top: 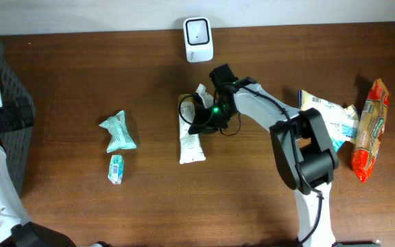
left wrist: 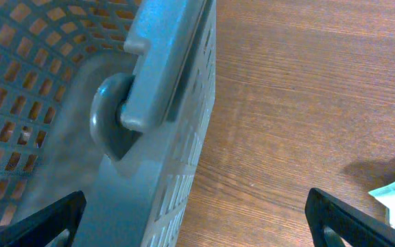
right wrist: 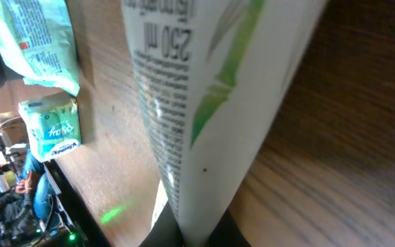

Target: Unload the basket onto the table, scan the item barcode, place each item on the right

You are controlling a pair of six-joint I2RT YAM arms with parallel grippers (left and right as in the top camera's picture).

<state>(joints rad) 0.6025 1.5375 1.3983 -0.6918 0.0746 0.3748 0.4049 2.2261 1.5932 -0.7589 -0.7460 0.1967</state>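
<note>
The robot's right gripper needs to release the white tube between the snack packets and the orange-red bag (top: pixel 354 140).
The item is a white tube (top: pixel 190 140) printed with green leaves and "250 ml" (right wrist: pixel 204 103). It is held in the air above the wooden table, in front of the white barcode scanner (top: pixel 198 39), which stands at the back edge. My right gripper (top: pixel 200 123) reaches in from the right. In the right wrist view the right gripper (right wrist: pixel 201 232) is shut on the tube's narrow end, with black fingers (right wrist: pixel 169 226) pressed to both sides. My left gripper (left wrist: pixel 197 230) is open and holds nothing, hanging over the rim of the grey basket (left wrist: pixel 163 103) at the far left.
A teal packet (top: pixel 118 132) and a small teal box (top: pixel 116 168) lie left of the tube. Snack packets (top: pixel 334 120) and an orange-red bag (top: pixel 369 130) sit at the right. The dark mesh basket (top: pixel 9 89) fills the left edge.
</note>
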